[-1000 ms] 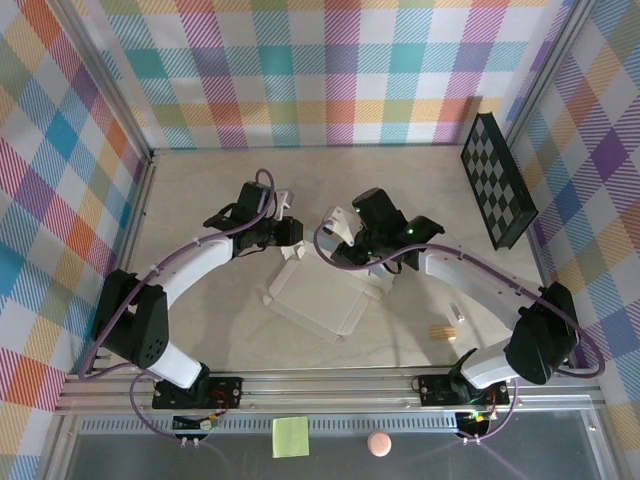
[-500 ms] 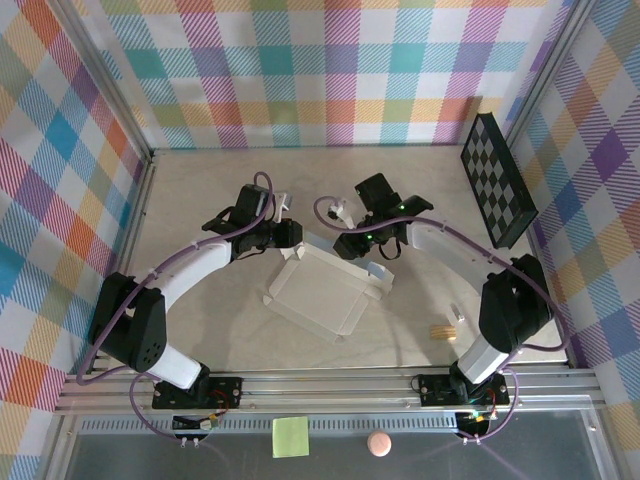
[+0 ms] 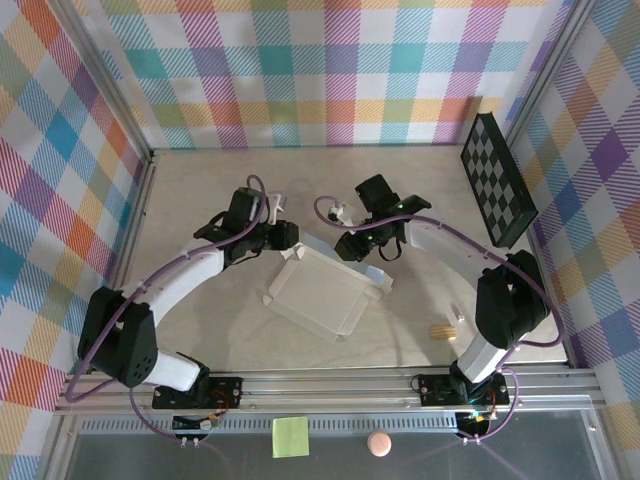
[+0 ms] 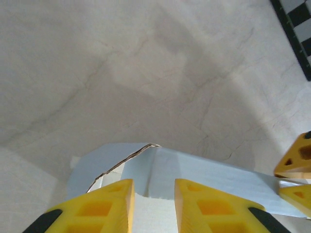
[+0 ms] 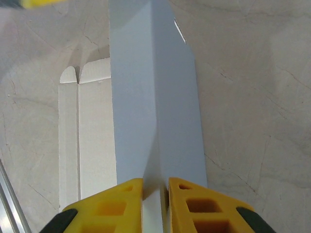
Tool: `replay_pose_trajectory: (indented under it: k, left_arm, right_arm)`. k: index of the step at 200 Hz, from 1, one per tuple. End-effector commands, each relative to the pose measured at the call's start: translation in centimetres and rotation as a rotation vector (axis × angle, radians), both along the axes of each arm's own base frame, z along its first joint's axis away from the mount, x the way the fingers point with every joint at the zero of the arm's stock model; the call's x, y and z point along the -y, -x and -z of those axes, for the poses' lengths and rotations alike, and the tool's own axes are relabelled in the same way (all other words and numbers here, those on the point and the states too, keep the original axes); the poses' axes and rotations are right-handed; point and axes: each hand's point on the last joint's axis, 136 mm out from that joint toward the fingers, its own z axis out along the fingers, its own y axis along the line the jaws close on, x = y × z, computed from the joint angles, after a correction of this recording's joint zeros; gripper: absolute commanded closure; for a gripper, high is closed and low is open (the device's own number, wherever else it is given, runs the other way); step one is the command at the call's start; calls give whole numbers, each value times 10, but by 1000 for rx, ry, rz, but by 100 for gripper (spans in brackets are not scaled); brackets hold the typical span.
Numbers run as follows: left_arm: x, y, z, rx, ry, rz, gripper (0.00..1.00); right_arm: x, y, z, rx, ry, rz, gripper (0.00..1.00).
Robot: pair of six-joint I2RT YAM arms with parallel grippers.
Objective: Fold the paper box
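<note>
My left gripper's fingers straddle the folded end of the box's rear side while the side flap slants outside them, so I will shift over and pinch the side flap's edge (image 4: 116, 167).
The paper box (image 3: 320, 300) lies mid-table as a pale, shallow tray with its rear wall folded up. My left gripper (image 3: 293, 238) is at the box's back left corner. In the left wrist view its yellow jaws (image 4: 154, 187) stand a little apart, and white cardboard of the box (image 4: 204, 167) fills the gap. My right gripper (image 3: 352, 248) is at the back right. In the right wrist view its jaws (image 5: 155, 183) are pinched on the creased blue-grey wall of the box (image 5: 150, 97), which runs straight away from the fingers.
A black checkerboard panel (image 3: 497, 180) leans on the right wall. A small wooden piece (image 3: 443, 330) lies on the table at the front right. A yellow-green sticky note (image 3: 290, 436) and a pink ball (image 3: 378, 443) sit below the front rail. Plaid walls enclose the table.
My right gripper has moved down onto the box's rear wall, and its jaws have closed on it. The left gripper has shifted slightly to the front and to the left.
</note>
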Motion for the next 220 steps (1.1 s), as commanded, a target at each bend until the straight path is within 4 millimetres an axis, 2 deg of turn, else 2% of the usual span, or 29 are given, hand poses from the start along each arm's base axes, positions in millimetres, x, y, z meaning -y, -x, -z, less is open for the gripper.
replay_pose_trajectory:
  k: [1,28,56,71,94,131,185,220]
  left_arm:
    - [-12,-3,-27,132,-29,-32,72]
    - [-32,-4,-26,182,-133,-71,70]
    - [-48,-4,-8,171,-222,-88,57]
    - [-47,-1,5,157,-244,-48,51]
    - [-42,1,25,151,-264,6,48]
    - [-34,3,41,185,-252,76,46]
    - [-22,-7,53,176,-234,112,51]
    - [-11,-8,50,179,-194,150,69]
  right_arm:
    - [7,12,16,-58,34,-4,80]
    - [6,11,14,-55,30,-4,80]
    - [6,11,15,-53,30,-2,80]
    - [6,11,15,-54,28,-1,80]
    - [7,10,15,-51,31,0,80]
    - [7,11,15,-51,27,2,80]
    - [7,8,17,-51,17,10,81]
    - [8,3,17,-55,3,26,82]
